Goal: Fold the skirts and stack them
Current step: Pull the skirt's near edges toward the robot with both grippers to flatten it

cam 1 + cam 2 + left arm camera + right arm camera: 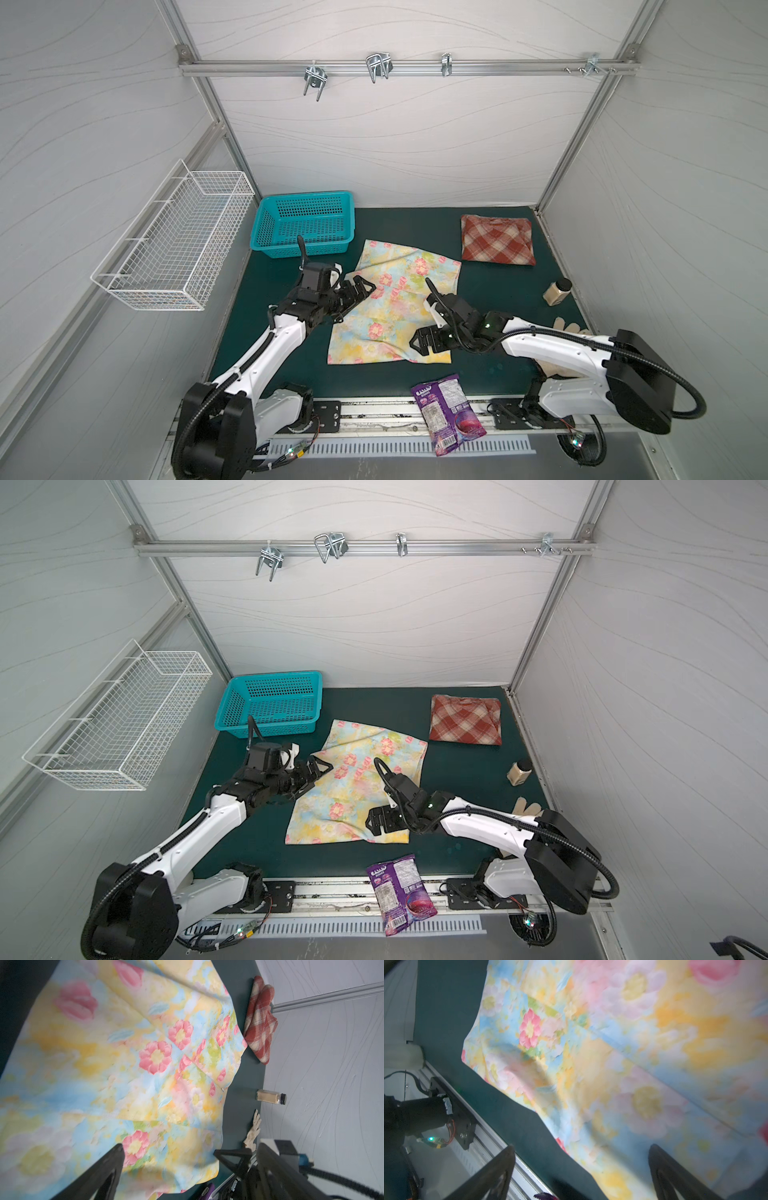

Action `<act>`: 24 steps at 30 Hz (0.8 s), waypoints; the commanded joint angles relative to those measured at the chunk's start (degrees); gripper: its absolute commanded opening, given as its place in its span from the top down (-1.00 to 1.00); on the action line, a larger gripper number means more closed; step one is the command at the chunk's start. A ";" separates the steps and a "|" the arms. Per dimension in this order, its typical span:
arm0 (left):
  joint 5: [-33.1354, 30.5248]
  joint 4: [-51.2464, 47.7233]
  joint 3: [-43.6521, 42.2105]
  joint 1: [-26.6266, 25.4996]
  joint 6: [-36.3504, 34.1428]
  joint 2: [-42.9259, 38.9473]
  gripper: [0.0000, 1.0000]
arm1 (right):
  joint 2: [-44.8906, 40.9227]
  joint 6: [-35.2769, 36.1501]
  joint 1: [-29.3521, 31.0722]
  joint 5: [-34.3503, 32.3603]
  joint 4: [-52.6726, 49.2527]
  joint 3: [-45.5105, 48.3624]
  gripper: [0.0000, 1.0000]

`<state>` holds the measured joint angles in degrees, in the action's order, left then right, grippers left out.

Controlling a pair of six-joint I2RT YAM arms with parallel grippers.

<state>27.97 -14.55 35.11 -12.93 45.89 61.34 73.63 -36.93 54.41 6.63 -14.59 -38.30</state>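
Note:
Next, my left gripper goes to the floral skirt's near corner (330, 360) on the white wire basket's side and closes there.
The pastel yellow-blue skirt with pink flowers (395, 307) (353, 787) lies spread flat mid-table; it fills the left wrist view (124, 1074) and the right wrist view (633, 1064). The rust-red and cream plaid skirt (496, 239) (465, 720) (259, 1022) rests folded at the back right. My left gripper (360, 289) (319, 769) (189, 1157) is open over the floral skirt's left edge, holding nothing. My right gripper (417, 343) (372, 823) (581, 1153) is open over that skirt's near right corner, also with nothing between its fingers.
A teal basket (305, 224) stands at the back left, and a white wire basket (174, 245) hangs on the left wall. A spice jar (557, 291) and a cream glove (569, 326) sit at the right edge. A purple snack bag (446, 411) overhangs the front edge.

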 commanded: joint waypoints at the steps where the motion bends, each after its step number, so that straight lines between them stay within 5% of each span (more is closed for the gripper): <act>1: -0.98 0.20 -3.04 -0.34 1.79 -3.69 -0.98 | -3.55 0.75 -2.61 0.65 -1.80 1.04 -0.99; 13: -2.18 -1.14 -14.39 -0.43 5.62 -12.98 -0.98 | -8.74 -3.18 -3.57 3.71 -0.96 8.45 -0.98; 24: -3.05 -0.74 -15.78 -0.43 5.88 -13.80 -0.98 | -10.38 -7.07 1.70 2.53 2.18 12.02 -0.95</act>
<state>25.96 -16.45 19.05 -13.19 51.29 47.68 63.09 -41.71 54.74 9.21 -14.17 -26.94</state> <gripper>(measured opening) 0.991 0.980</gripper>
